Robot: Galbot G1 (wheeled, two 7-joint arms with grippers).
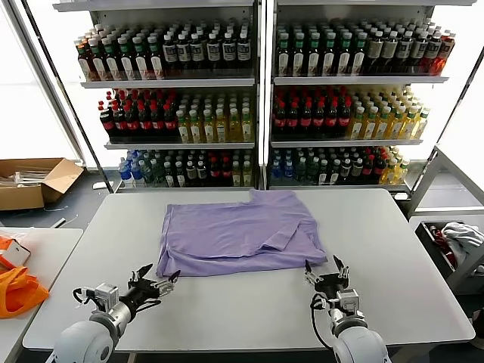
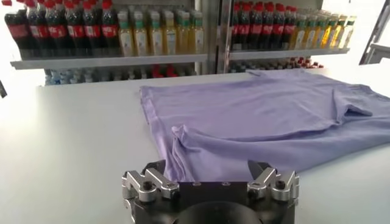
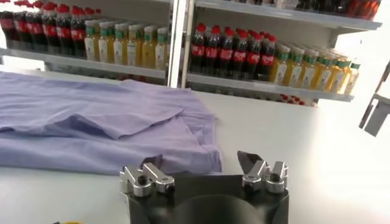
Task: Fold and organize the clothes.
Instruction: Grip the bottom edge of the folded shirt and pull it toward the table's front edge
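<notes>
The lavender T-shirt lies up against the far edge of the table, so the robot's grippers should pinch the T-shirt's near corners (image 1: 162, 270) and pull it toward the table's near edge before folding.
The clothes are one lavender T-shirt (image 1: 242, 234), lying folded over itself in the middle of the grey table (image 1: 249, 318), with a sleeve showing on its right side. My left gripper (image 1: 159, 278) hovers open at the shirt's near left corner, its fingertips just short of the hem. My right gripper (image 1: 327, 271) is open near the shirt's near right corner, a little off the cloth. In the left wrist view the shirt (image 2: 268, 122) spreads out beyond my open left gripper (image 2: 206, 167). The right wrist view has the shirt's corner (image 3: 91, 128) just past my open right gripper (image 3: 198, 161). Neither holds anything.
Shelves of bottles (image 1: 257, 98) stand behind the table. A cardboard box (image 1: 30, 181) sits on the floor at the far left. An orange bag (image 1: 19, 291) lies on a side table at the left. A white-grey cloth heap (image 1: 461, 234) sits in a bin at the right.
</notes>
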